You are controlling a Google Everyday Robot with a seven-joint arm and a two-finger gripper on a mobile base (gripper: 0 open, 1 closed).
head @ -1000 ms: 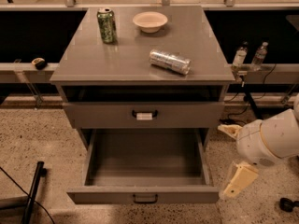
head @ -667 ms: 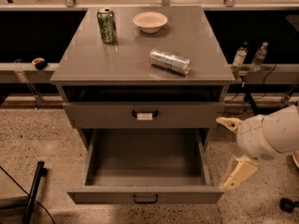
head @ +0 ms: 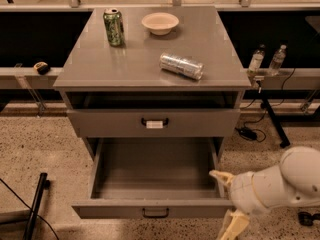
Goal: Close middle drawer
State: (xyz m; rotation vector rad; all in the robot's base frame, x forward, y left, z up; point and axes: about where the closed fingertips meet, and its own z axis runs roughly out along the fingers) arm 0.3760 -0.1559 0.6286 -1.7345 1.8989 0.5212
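Observation:
The middle drawer's front [head: 203,211], between its black handle and the drawer's corner on the bottles' side, will meet my closing gripper, which will push it shut.
The middle drawer [head: 125,209] of the grey cabinet [head: 150,64] is pulled far out and its tray is empty. Its small black handle [head: 155,213] sits low on the plain front. Above it, the top drawer [head: 110,123] stands slightly out, with a white label on its handle [head: 154,123]. My gripper [head: 226,202] is at the middle drawer's front right corner, open and holding nothing. One cream fingertip [head: 219,176] is by the drawer's right wall, and the other [head: 232,227] is below the drawer front. The lowest drawer is hidden.
On the cabinet top stand a green can [head: 114,27] and a white bowl [head: 160,22], and a silver can [head: 181,66] lies on its side. Two bottles [head: 266,60] and cables are to the right. A black pole [head: 34,206] leans at the lower left on the speckled floor.
My arm and gripper have moved left, from beside the cabinet to the open drawer's front right corner. The drawer has not moved.

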